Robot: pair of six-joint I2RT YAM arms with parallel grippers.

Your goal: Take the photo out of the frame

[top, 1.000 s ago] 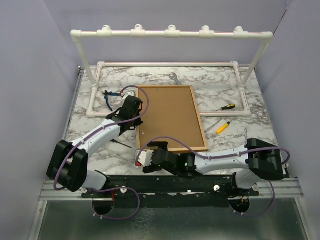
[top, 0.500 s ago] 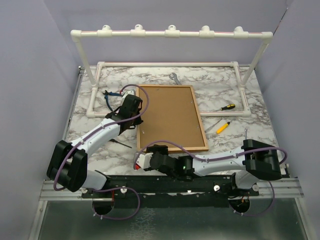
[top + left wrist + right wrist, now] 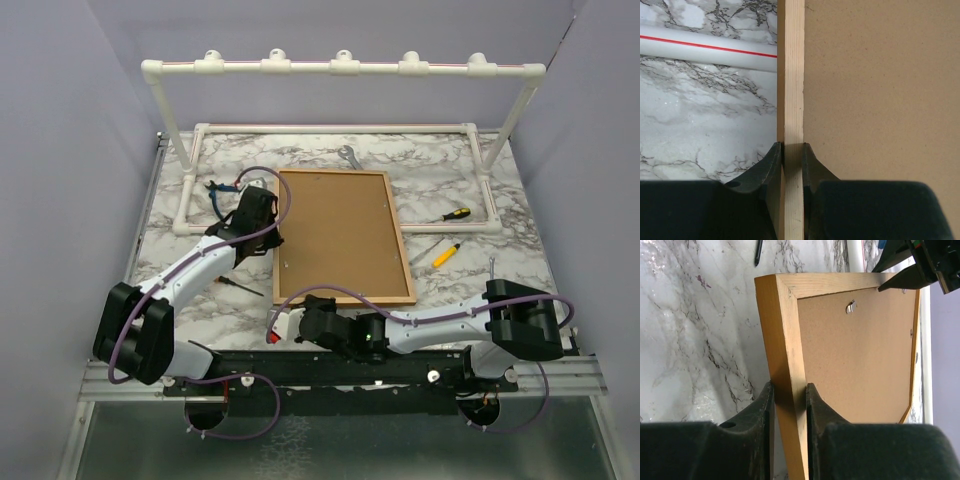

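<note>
My left gripper will open and take the border (image 3: 277,248) at a flatter slant before lifting the frame, as it points steeply down on the frame's side border.
The frame (image 3: 340,235) is back-up above the marble table, over the rack's front rail, its brown backing board facing up inside a narrow pale wooden border. The photo is hidden beneath that board. My left gripper (image 3: 272,238) sits at the frame's left side; in the left wrist view it (image 3: 792,150) is shut on the pale wooden border (image 3: 791,75). My right gripper (image 3: 291,305) is at the near edge by the left corner, and in the right wrist view it (image 3: 788,390) is shut on the border (image 3: 782,330), one finger on each side.
A white pipe rack (image 3: 340,67) spans the back, its base rails around the frame's far end. Blue pliers (image 3: 222,192), a wrench (image 3: 349,155), a yellow-black screwdriver (image 3: 450,214), a yellow marker (image 3: 446,254) and a thin black tool (image 3: 240,286) lie around it.
The right gripper's jaws have come together on the frame's near border after standing wide apart. The left gripper has kept its hold and shifted slightly.
</note>
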